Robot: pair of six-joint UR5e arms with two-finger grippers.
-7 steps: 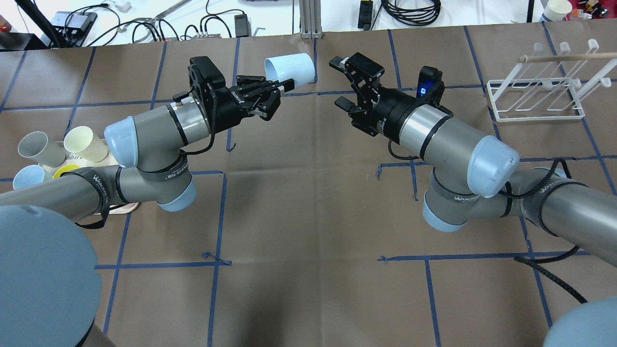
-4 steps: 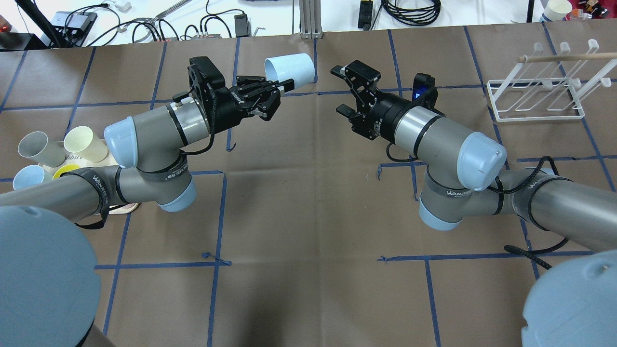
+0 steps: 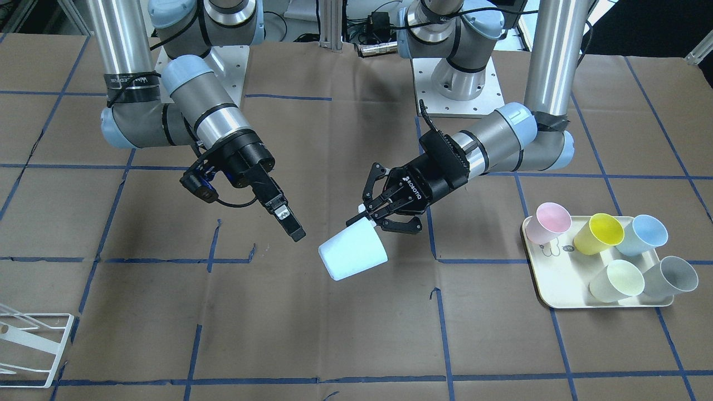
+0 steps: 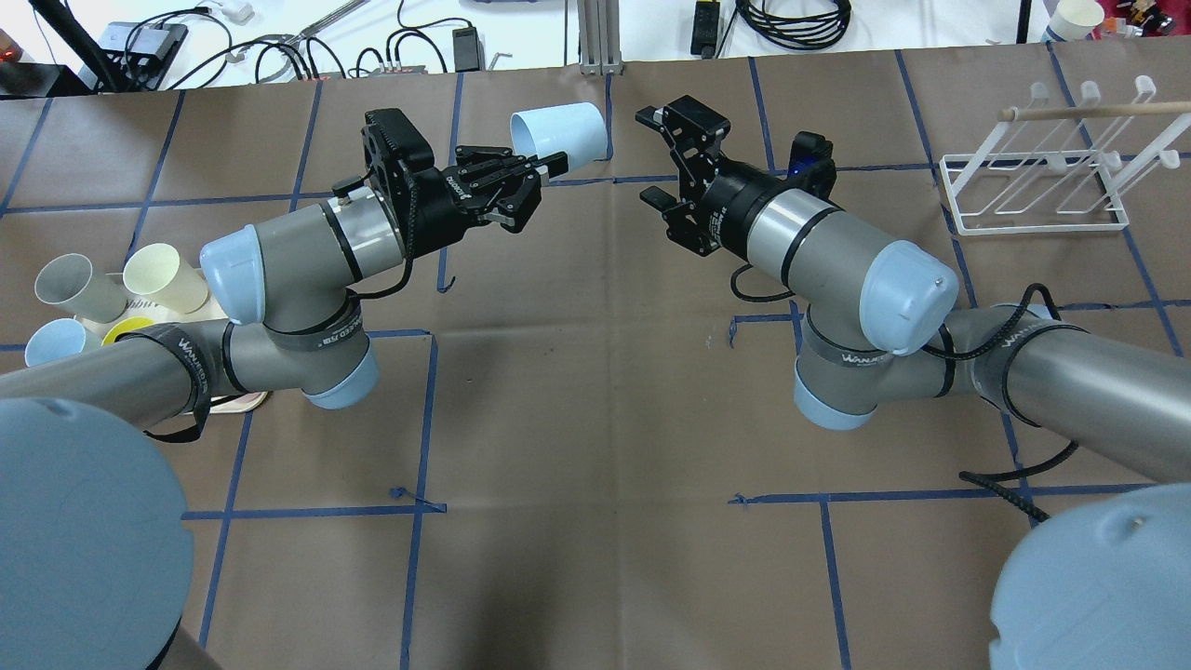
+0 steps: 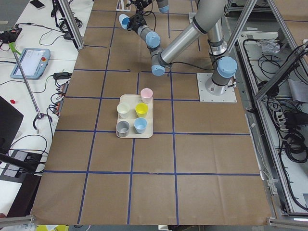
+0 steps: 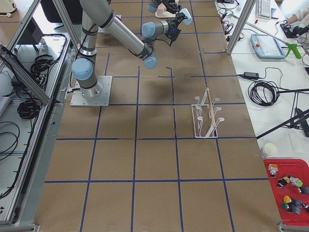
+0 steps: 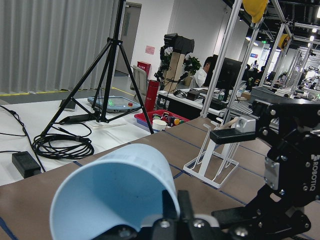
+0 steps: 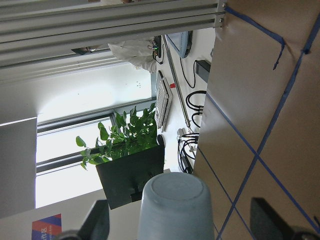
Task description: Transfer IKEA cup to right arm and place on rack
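The pale blue IKEA cup will be grabbed by my right gripper around the middle of its body [image 3: 352, 251] [image 8: 176, 225], between the cup's base and the cup's rim.
The pale blue IKEA cup [image 4: 561, 133] hangs tipped on its side above the table, its base pointing at the right arm. My left gripper [image 4: 551, 166] is shut on the cup's rim [image 3: 365, 218]. My right gripper [image 4: 649, 156] stands open a short gap from the cup's base, its fingers spread on either side of that line. In the right wrist view the cup's base [image 8: 175, 205] sits centred between the two fingers [image 8: 272, 220]. The white wire rack [image 4: 1042, 228] stands at the far right, away from both arms, and also shows in the front view as a rack [image 3: 33, 316].
A cream tray [image 3: 557, 295] at the robot's left holds several coloured cups [image 4: 163, 277]. Cables and gear lie beyond the table's far edge [image 4: 800, 19]. Brown paper with blue tape lines covers the table between the arms.
The right arm's elbow and wrist have swung left toward the cup, and its gripper has stayed open. The left arm and the cup have not moved.
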